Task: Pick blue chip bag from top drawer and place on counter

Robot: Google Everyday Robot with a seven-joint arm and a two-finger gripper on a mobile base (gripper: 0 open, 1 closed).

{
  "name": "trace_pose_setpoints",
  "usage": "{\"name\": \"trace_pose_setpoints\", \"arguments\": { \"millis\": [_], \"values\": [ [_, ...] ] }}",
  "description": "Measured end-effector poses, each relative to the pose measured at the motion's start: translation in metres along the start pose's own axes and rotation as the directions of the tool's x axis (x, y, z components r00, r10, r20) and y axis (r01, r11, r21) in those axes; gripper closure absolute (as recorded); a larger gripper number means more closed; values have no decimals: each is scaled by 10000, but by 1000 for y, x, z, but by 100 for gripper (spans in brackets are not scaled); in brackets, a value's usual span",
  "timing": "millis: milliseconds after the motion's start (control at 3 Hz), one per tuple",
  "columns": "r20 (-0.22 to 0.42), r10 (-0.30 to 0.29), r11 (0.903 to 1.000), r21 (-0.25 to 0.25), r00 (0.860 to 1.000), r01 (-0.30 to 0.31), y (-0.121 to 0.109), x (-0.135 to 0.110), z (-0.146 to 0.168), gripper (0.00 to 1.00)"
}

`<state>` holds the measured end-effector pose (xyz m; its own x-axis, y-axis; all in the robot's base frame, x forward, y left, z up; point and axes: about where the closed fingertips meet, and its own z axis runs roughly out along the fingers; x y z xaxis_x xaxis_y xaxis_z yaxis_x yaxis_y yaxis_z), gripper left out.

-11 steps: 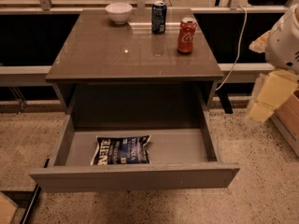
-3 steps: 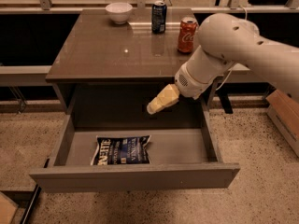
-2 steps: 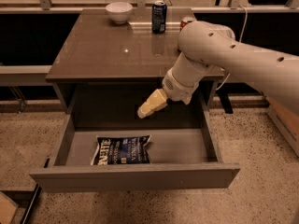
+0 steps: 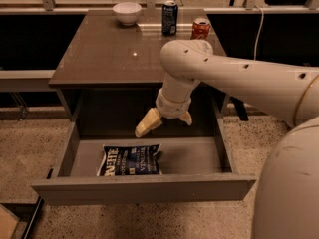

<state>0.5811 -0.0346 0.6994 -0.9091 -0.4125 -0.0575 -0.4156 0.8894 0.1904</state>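
Next, I lower onto the blue chip bag and grip its end (image 4: pixel 152 154) nearest the drawer's middle.
The blue chip bag (image 4: pixel 129 160) lies flat on the bottom of the open top drawer (image 4: pixel 199 156), left of its middle, white lettering up. My gripper (image 4: pixel 163 122) hangs over the drawer at the end of the white arm, above and slightly right of the bag, not touching it. Its two cream fingers are spread apart and hold nothing. The counter (image 4: pixel 107 54) is the glossy grey-brown tabletop above the drawer.
On the counter's far edge stand a white bowl (image 4: pixel 126 12), a dark blue soda can (image 4: pixel 170 17) and a red soda can (image 4: pixel 200 29). My arm's upper part (image 4: pixel 259 86) crosses the counter's right side. Speckled floor surrounds the cabinet.
The arm has swung in from the right and leftward over the drawer, and the gripper has come down closer to the bag. The bag has not moved.
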Motion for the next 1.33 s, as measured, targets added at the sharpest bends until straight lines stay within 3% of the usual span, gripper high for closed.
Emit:
{"name": "trace_pose_setpoints", "arguments": {
  "millis": [333, 667, 1000, 1333],
  "values": [
    [-761, 773, 9966, 329, 9941, -750, 11, 11, 23, 0],
    [-765, 776, 9966, 327, 9940, -753, 11, 11, 23, 0],
    [-972, 955, 9954, 217, 9907, -938, 13, 10, 33, 0],
    [-1005, 1471, 9883, -265, 9840, -1505, 19, 7, 50, 0]
  ]
}}
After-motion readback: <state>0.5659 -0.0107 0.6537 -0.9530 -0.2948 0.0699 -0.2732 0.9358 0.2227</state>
